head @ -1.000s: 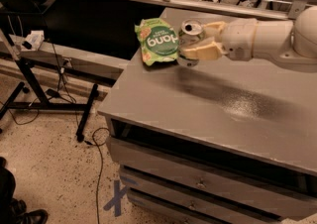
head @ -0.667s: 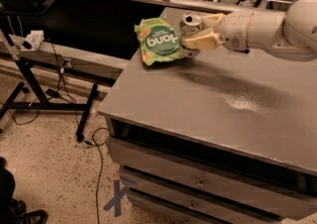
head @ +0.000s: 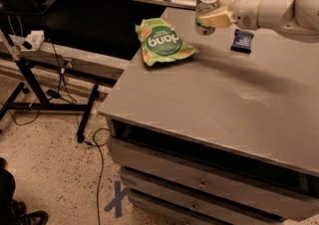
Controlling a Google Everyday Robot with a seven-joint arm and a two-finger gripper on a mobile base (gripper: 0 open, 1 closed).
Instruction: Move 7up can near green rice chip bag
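Note:
I should let go of the 7up can with my gripper against the edge of the green rice chip bag (head: 194, 46) facing the blue packet.
The 7up can (head: 205, 6), silver with a pull-tab top, is held upright in my gripper (head: 212, 16) above the far part of the grey table. The gripper's cream fingers (head: 215, 20) are shut around the can's side; the white arm reaches in from the right. The green rice chip bag (head: 162, 42), bright green with white "dang" lettering, lies flat on the table near its far left corner, a little below and left of the can.
A small dark blue packet (head: 242, 40) lies on the grey table (head: 209, 99) right of the gripper. The table has drawers in front. A black stand and cables sit on the floor at left. A blue tape cross (head: 117, 200) marks the floor.
The gripper has carried the can up and to the right, away from the bag's edge. The blue packet, hidden before, now shows behind the arm.

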